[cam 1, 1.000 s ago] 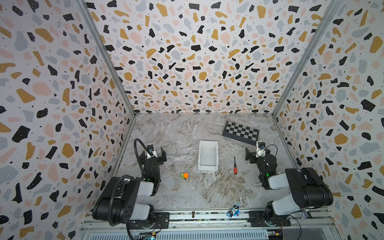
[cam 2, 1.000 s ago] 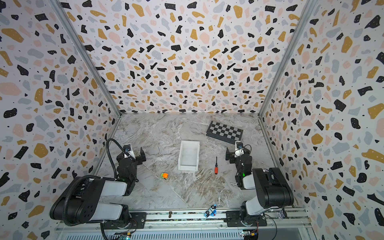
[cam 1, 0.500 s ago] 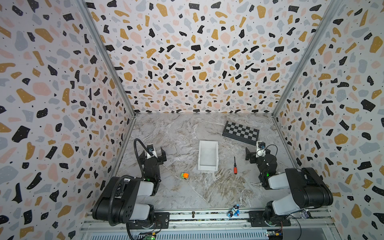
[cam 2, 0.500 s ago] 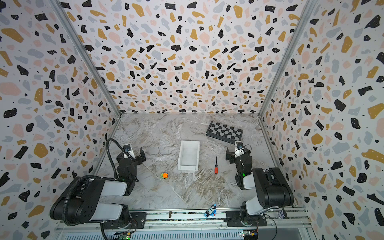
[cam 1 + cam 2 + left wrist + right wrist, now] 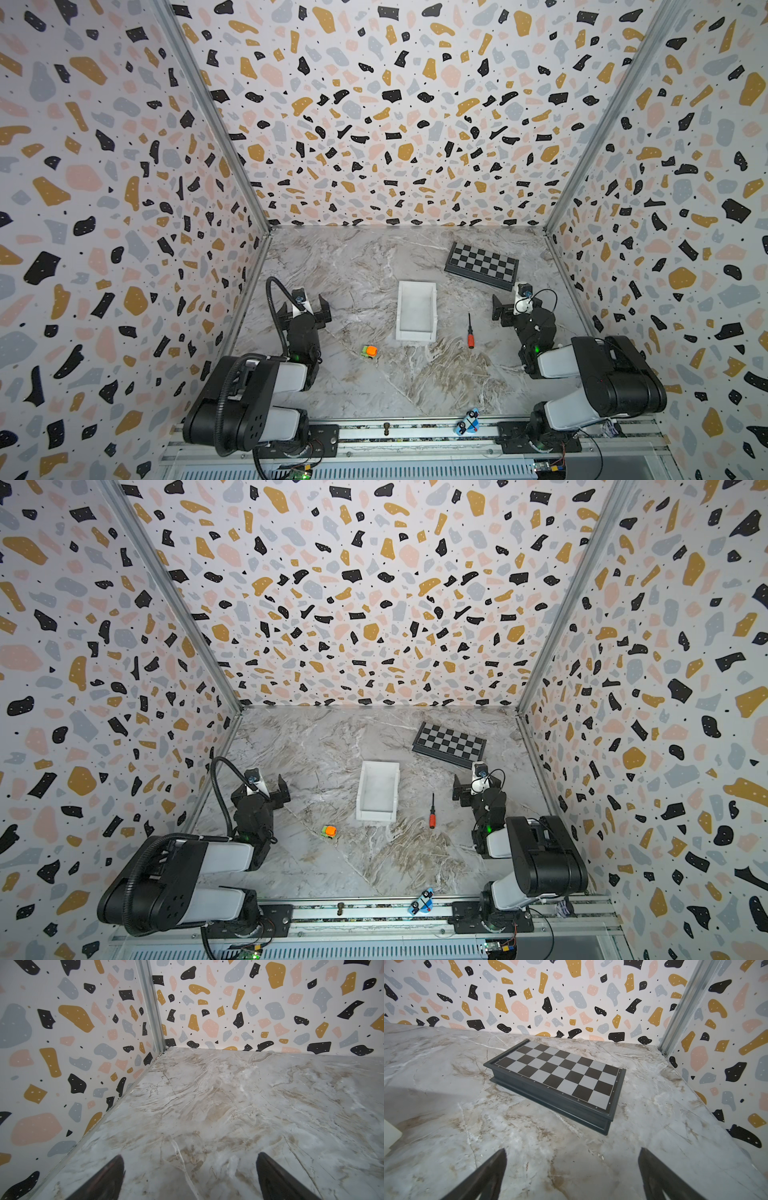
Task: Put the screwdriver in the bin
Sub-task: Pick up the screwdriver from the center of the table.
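Next, I close my right gripper on the screwdriver's red-orange handle (image 5: 471, 340), just behind where the black part starts.
The screwdriver (image 5: 470, 332) (image 5: 432, 812), with a red-orange handle and a thin black shaft, lies on the marble table just right of the bin in both top views. The bin (image 5: 415, 336) (image 5: 376, 816) is a white open tray in the middle of the table with nothing in it. My right gripper (image 5: 519, 308) (image 5: 478, 789) (image 5: 572, 1150) hovers open to the right of the screwdriver, apart from it, and faces the back wall. At the table's left side my left gripper (image 5: 304, 309) (image 5: 262, 792) (image 5: 190, 1156) is open over bare marble. Neither wrist view shows the screwdriver.
A black-and-grey chequered board (image 5: 482, 266) (image 5: 451, 744) (image 5: 556, 1076) lies at the back right, just beyond the right gripper. An orange-and-green toy (image 5: 369, 351) (image 5: 329, 831) sits left of the bin's near end. A blue toy car (image 5: 467, 422) (image 5: 420, 902) rests on the front rail. Patterned walls enclose three sides.
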`<state>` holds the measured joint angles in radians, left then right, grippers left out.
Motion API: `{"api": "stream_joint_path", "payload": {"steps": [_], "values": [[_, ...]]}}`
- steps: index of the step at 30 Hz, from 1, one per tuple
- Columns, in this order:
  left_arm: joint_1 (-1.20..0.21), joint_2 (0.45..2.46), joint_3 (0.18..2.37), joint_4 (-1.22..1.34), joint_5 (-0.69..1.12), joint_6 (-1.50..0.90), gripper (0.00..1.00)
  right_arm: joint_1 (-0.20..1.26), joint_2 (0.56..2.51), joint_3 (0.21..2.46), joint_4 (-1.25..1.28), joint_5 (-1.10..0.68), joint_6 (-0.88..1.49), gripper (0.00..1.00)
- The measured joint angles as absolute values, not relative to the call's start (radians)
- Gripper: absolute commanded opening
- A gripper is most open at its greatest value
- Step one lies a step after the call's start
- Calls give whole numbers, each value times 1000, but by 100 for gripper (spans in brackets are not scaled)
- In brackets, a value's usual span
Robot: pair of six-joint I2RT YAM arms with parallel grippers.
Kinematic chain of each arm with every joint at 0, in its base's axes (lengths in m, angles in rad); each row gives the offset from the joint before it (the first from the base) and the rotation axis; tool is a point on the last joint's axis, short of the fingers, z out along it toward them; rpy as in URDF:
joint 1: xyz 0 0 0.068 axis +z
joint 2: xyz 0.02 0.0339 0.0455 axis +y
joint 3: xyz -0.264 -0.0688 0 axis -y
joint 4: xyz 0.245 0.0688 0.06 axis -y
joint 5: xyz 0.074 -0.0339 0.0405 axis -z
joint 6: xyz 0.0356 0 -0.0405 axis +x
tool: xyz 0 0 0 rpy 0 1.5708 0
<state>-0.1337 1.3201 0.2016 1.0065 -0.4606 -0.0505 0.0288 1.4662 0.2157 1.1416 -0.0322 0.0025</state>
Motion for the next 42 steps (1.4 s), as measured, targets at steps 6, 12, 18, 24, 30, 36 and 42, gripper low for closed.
{"api": "stream_joint_path", "payload": {"steps": [6,12,18,24,30,36,42], "values": [[-134,1064,432,671,-520,-167,100,-6,1259,390,786,-55,88,99],[-156,958,674,364,-471,-419,100,83,1163,732,263,-47,212,99],[-299,1014,699,175,-445,-530,100,363,1134,743,-74,41,386,99],[-316,1069,699,113,-425,-589,100,483,1190,714,-254,112,550,91],[-317,1074,700,112,-423,-611,100,533,1269,703,-311,125,638,81],[-317,1074,700,112,-424,-614,100,580,1340,694,-318,125,681,68],[-317,1074,700,112,-424,-614,100,591,1401,689,-314,125,703,55]]}}
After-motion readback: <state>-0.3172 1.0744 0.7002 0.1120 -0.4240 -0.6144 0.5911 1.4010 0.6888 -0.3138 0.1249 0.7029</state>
